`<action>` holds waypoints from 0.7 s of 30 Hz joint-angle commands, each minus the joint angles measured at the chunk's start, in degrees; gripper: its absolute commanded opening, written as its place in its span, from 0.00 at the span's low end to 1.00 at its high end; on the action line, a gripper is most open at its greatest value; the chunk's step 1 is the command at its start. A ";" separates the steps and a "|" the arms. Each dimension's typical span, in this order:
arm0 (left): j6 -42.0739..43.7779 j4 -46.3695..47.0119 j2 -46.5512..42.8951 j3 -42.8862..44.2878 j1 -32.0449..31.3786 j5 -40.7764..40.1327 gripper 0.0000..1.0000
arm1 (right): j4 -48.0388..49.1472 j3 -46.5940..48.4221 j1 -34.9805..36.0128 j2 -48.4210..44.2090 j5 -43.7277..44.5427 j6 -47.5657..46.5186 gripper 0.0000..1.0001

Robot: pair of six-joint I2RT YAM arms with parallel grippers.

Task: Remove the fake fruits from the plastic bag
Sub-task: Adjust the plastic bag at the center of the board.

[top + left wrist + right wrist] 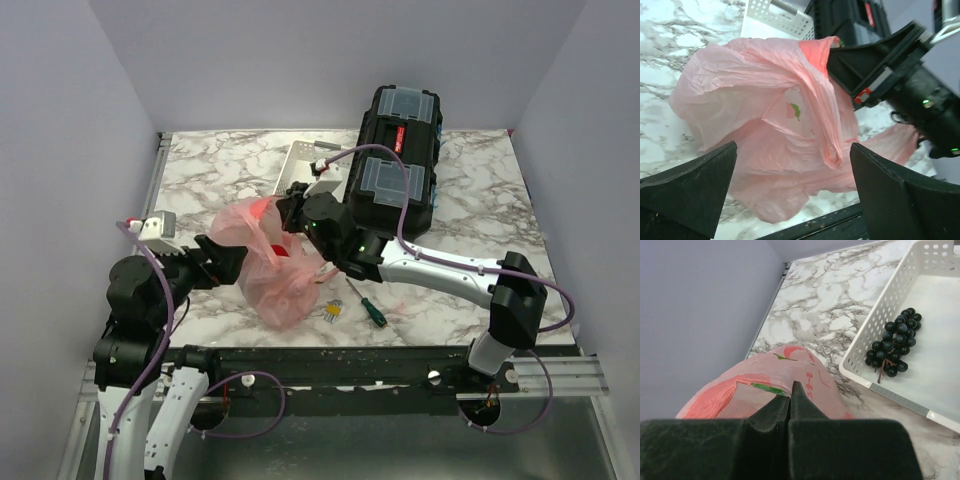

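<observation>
The bag's opening sags shut beside my right gripper; my left gripper needs to pinch the bag's loose side (pixel 233 224) and widen the bag's opening before removing fruits.
The pink plastic bag (pixel 272 268) is lifted and hangs crumpled over the marble table near its front edge. My right gripper (pixel 291 213) is shut on the bag's top edge; the right wrist view shows the jaws (pixel 791 388) closed on the pink film (pixel 805 375). My left gripper (pixel 228 262) is open at the bag's left side. In the left wrist view its fingers (pixel 695 185) stand wide apart, with the bag (pixel 755 125) just ahead of them. A red fake fruit shows in the bag's opening; red and green patches show on the bag.
A white perforated tray (pixel 298 166) behind the bag holds a cluster of black grapes (pixel 894 342). A black toolbox (pixel 400 150) lies at the back right. A green-handled screwdriver (pixel 371 311) and a small yellow item (pixel 332 311) lie right of the bag.
</observation>
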 commanded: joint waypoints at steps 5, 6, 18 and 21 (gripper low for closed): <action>-14.36 7.47 1.53 -1.87 0.06 12.15 0.93 | 2.16 1.49 0.08 1.39 5.70 6.89 0.01; -15.08 6.85 3.06 -2.08 0.01 12.54 0.93 | 2.34 1.83 0.11 1.43 4.68 5.79 0.01; -10.98 12.70 12.86 -7.10 -2.58 5.97 0.80 | 5.03 -0.14 0.22 0.15 -1.41 3.66 0.01; -7.62 13.65 15.04 -5.05 -2.56 8.82 0.48 | 4.94 -0.53 0.21 -0.12 -3.13 -0.45 0.01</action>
